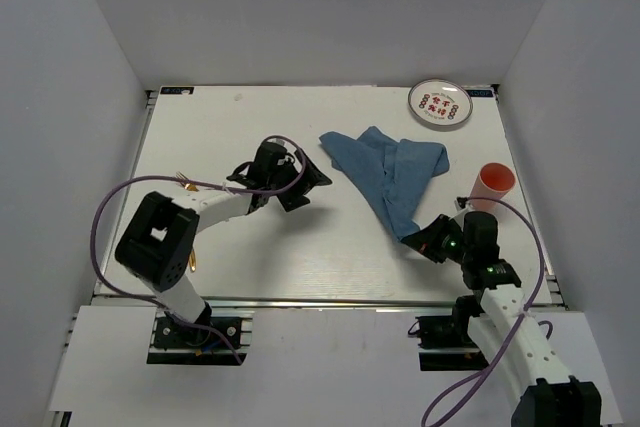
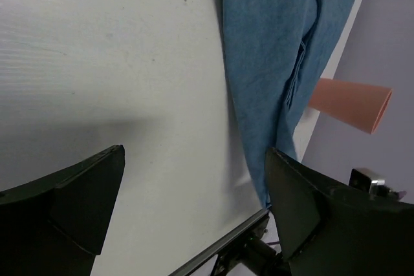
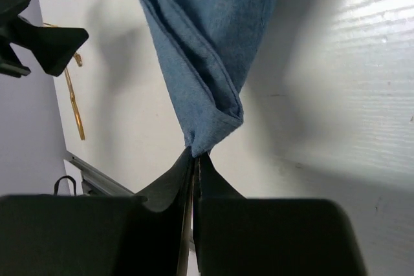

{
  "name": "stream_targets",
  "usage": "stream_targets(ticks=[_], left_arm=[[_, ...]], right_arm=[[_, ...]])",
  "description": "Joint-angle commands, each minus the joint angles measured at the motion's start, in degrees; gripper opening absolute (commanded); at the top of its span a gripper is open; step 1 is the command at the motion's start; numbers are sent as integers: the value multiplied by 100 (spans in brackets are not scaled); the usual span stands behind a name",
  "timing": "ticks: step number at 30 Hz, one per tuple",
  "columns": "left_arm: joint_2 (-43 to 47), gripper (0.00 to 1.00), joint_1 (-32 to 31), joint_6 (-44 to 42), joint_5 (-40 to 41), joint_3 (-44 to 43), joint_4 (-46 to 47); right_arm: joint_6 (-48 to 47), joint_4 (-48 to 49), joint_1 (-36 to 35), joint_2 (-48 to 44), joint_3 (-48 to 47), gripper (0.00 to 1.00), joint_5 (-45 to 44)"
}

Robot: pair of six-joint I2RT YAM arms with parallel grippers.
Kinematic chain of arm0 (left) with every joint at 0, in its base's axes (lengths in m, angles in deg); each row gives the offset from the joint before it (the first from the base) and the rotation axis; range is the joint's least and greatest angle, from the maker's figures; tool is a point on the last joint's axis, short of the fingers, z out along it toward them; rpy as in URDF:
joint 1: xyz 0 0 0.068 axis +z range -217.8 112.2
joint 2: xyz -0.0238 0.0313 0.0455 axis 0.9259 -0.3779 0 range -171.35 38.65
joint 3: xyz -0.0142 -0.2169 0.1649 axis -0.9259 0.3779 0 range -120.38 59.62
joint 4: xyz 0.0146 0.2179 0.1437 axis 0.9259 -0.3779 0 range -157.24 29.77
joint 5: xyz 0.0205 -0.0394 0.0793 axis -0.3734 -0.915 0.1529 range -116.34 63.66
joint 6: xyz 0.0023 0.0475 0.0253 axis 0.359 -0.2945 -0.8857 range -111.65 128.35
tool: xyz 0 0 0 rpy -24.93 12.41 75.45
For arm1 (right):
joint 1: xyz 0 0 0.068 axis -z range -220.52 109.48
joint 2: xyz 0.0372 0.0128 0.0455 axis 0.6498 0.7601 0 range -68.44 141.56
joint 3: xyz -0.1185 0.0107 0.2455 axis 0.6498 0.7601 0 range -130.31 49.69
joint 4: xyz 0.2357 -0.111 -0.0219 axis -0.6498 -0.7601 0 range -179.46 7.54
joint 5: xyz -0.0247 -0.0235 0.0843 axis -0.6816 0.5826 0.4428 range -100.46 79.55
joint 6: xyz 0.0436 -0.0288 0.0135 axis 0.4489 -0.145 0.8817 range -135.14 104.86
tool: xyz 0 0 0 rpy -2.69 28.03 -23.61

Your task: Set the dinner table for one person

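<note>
My left gripper is to grab next the loose corner (image 1: 327, 139) of the blue cloth farthest from the pink cup, while my right gripper holds the near corner.
The white dinner table (image 1: 250, 247) carries a crumpled blue cloth (image 1: 385, 172) right of its middle. My right gripper (image 1: 412, 239) is shut on the cloth's near corner, and the wrist view shows the jaws (image 3: 196, 154) pinched on the folded cloth tip (image 3: 207, 43). My left gripper (image 1: 300, 182) is open and empty, just left of the cloth. In its wrist view (image 2: 194, 159) it hovers over bare table, with the cloth (image 2: 278, 43) ahead. A white plate with a red pattern (image 1: 440, 105) lies at the far right. A pink cup (image 1: 493, 183) stands at the right edge.
Gold cutlery (image 1: 188, 185) lies at the left side of the table, partly under the left arm, and also shows in the right wrist view (image 3: 74, 105). The pink cup (image 2: 349, 103) is close beside the cloth. A metal rail (image 1: 320, 299) runs along the near edge.
</note>
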Motion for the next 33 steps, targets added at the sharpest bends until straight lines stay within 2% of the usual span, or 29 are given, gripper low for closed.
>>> stream_targets(ticks=[1, 8, 13, 19, 22, 23, 25, 32, 33], left_arm=[[-317, 98, -207, 704, 232, -197, 585], [-2064, 98, -410, 1030, 724, -1454, 550], [-2269, 98, -340, 812, 1612, -1717, 690], [-2690, 98, -225, 293, 1886, -2385, 515], [-2972, 92, -112, 196, 1842, -2474, 812], [-3025, 86, -111, 195, 1807, -2500, 918], [-3209, 82, -50, 125, 1745, -2553, 1181], [-3658, 67, 65, 90, 1604, -3054, 1314], [-3710, 63, 65, 55, 1578, -3185, 1323]], right_arm=[[143, 277, 6, -335, 206, 0, -63], [353, 233, 6, -722, 444, 0, -81], [292, 31, 6, -881, 347, 0, 104], [196, -154, 6, -1021, 303, 0, 253], [195, -163, -3, -1004, 268, 0, 385], [195, -163, 6, -1013, 259, 0, 455], [204, -215, 15, -1056, 233, 0, 499], [257, -338, -11, -1259, 180, 0, 613], [257, -347, 6, -1267, 172, 0, 605]])
